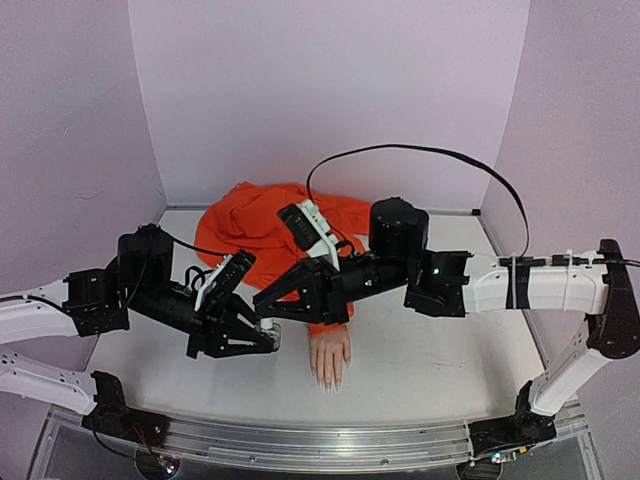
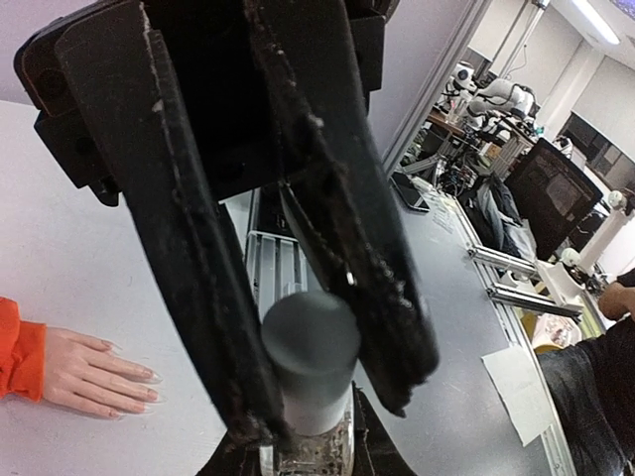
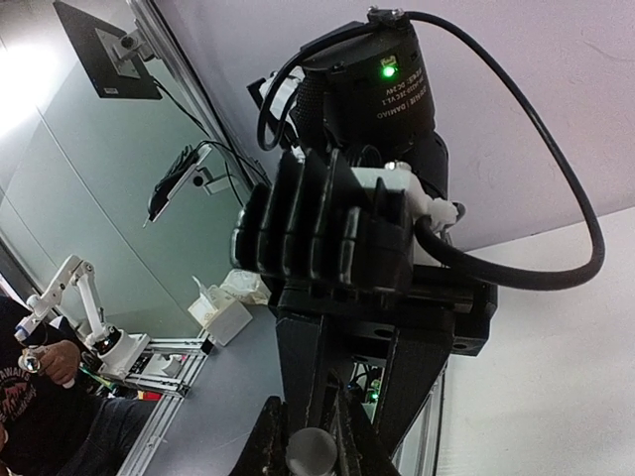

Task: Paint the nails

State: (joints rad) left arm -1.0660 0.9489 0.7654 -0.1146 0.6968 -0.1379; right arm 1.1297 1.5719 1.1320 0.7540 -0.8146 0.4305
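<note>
I see my right gripper twisted far around at the bottle's white cap, so it should open, turn back and grip the cap (image 2: 311, 342) before it takes the bottle.
The mannequin hand (image 1: 330, 356) lies palm down at the table's front centre, its orange sleeve (image 1: 270, 222) bunched behind it. Its pale nails (image 1: 329, 381) point toward the near edge, and they also show in the left wrist view, nails (image 2: 149, 383). Just left of the hand, my left gripper (image 1: 268, 340) is shut on a small clear bottle (image 2: 310, 452), held upright. My right gripper (image 1: 262, 308) comes in from above and is shut on the bottle's white cap (image 2: 310, 347). In the right wrist view the cap (image 3: 311, 452) sits between my right gripper's own fingers (image 3: 270, 436).
Purple walls close in the white table (image 1: 430, 350) on three sides. A metal rail (image 1: 300, 440) runs along the near edge. A black cable (image 1: 450, 155) arcs over the right arm. Both arms cross low over the table's left and middle, close to the hand.
</note>
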